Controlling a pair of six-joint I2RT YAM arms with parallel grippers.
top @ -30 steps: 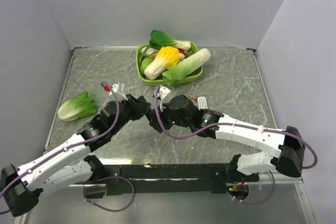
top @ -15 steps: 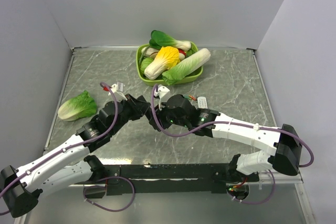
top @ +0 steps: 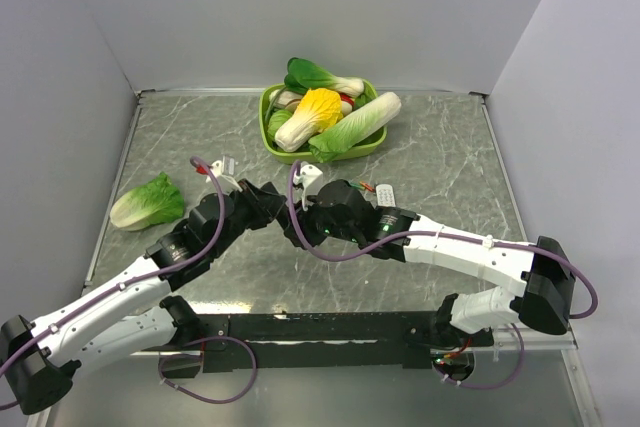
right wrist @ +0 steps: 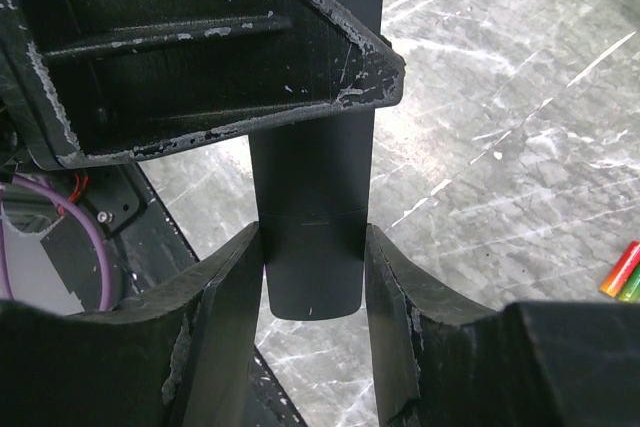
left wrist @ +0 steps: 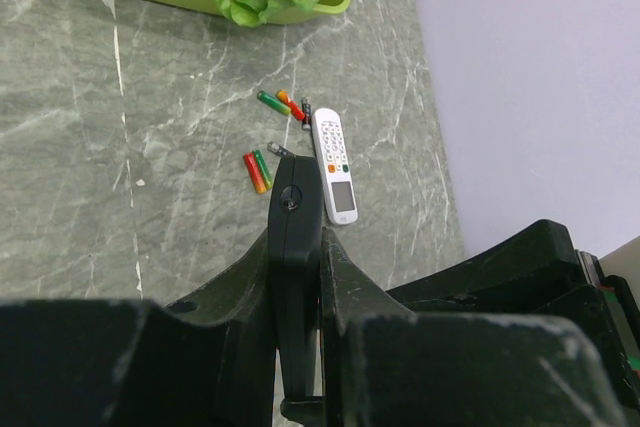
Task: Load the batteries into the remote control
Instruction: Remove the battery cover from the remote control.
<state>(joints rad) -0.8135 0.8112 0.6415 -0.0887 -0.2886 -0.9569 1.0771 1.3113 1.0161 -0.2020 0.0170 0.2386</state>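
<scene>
The bare table (top: 332,259) (right wrist: 466,309) is between the batteries and the black front rail. I will set the remote control's black cover down there with my right gripper.
My left gripper (left wrist: 298,257) is shut on the remote control (left wrist: 295,237), a slim black bar held edge-on above the table. In the right wrist view the free end of the remote control (right wrist: 315,257) sits between my right gripper's (right wrist: 313,237) fingers, and both pads press its sides. The two grippers meet at the table's middle, left gripper (top: 272,202) beside right gripper (top: 300,222), and they hide the remote from above. Several green and red batteries (left wrist: 258,169) lie loose on the table beyond the remote's tip, and two show at the right wrist view's edge (right wrist: 625,272).
A white remote with buttons (left wrist: 333,165) lies beside the batteries. A green bowl (top: 268,97) piled with toy vegetables stands at the back centre. A lettuce leaf (top: 148,202) lies at the left. Walls enclose the table on three sides.
My right gripper shifted slightly left and its fingers closed in on the end of the remote control. The left arm stayed put, still gripping the remote.
</scene>
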